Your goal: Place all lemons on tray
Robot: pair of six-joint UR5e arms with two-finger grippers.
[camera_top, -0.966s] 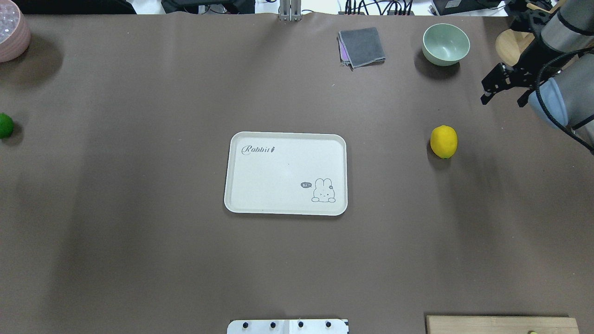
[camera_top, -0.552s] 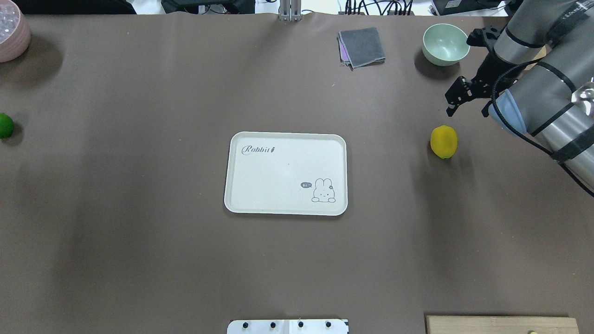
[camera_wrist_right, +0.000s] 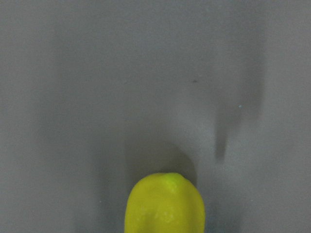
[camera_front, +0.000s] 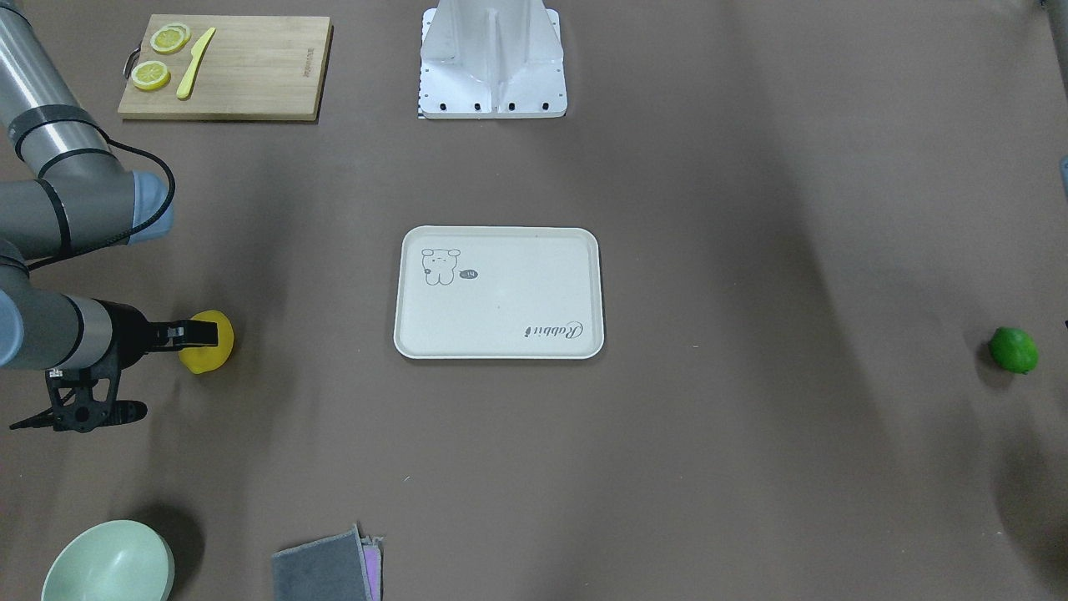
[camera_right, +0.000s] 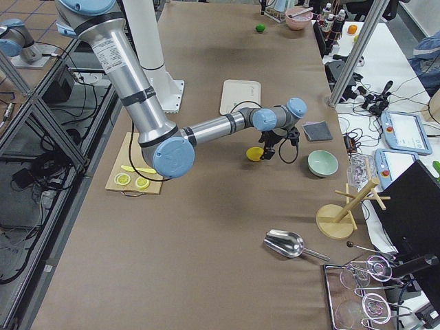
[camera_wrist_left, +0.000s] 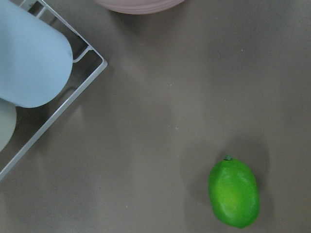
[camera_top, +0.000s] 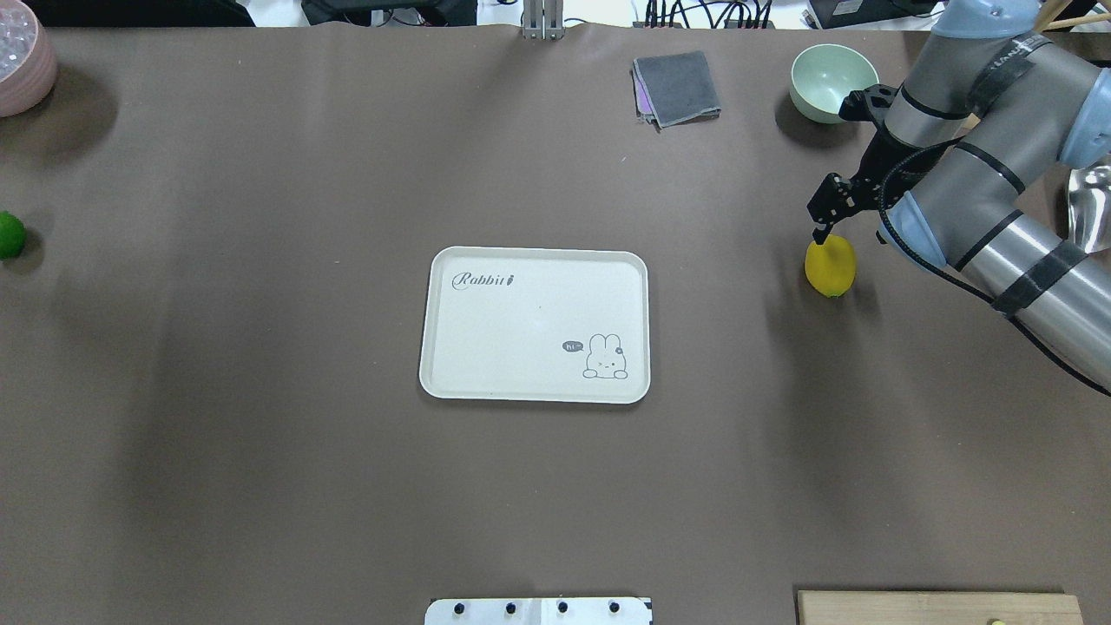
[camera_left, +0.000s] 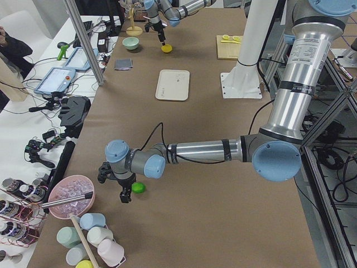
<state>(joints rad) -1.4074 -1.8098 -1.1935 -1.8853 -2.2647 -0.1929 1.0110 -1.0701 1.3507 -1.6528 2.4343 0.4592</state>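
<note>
Next, my left gripper goes to the middle of the green lemon (camera_front: 1014, 350) (camera_wrist_left: 234, 194) and closes across its sides, leaving the stem end free.
The yellow lemon (camera_top: 831, 267) lies on the brown table to the right of the cream tray (camera_top: 521, 330), which holds nothing. My right gripper (camera_top: 846, 233) hangs open just over the lemon's far end, with one black finger (camera_top: 819, 229) close to its top; it also shows in the front view (camera_front: 200, 334). The right wrist view has the lemon (camera_wrist_right: 165, 206) at its bottom edge. The green lemon (camera_top: 9, 234) lies at the table's far left edge. The left wrist view sees it (camera_wrist_left: 233, 193) below. My left gripper (camera_left: 125, 192) shows only in the left side view, beside that lemon; I cannot tell if it is open.
A mint bowl (camera_top: 833, 82) and a folded grey cloth (camera_top: 677, 87) sit at the back right. A pink bowl (camera_top: 22, 56) is at the back left. A wooden board (camera_front: 225, 67) holds lemon slices and a yellow knife. A wire rack with cups (camera_wrist_left: 29, 63) stands near the green lemon.
My right arm has swung in from the right edge and brought its gripper left and down over the yellow lemon. Both lemons and the tray have not moved.
</note>
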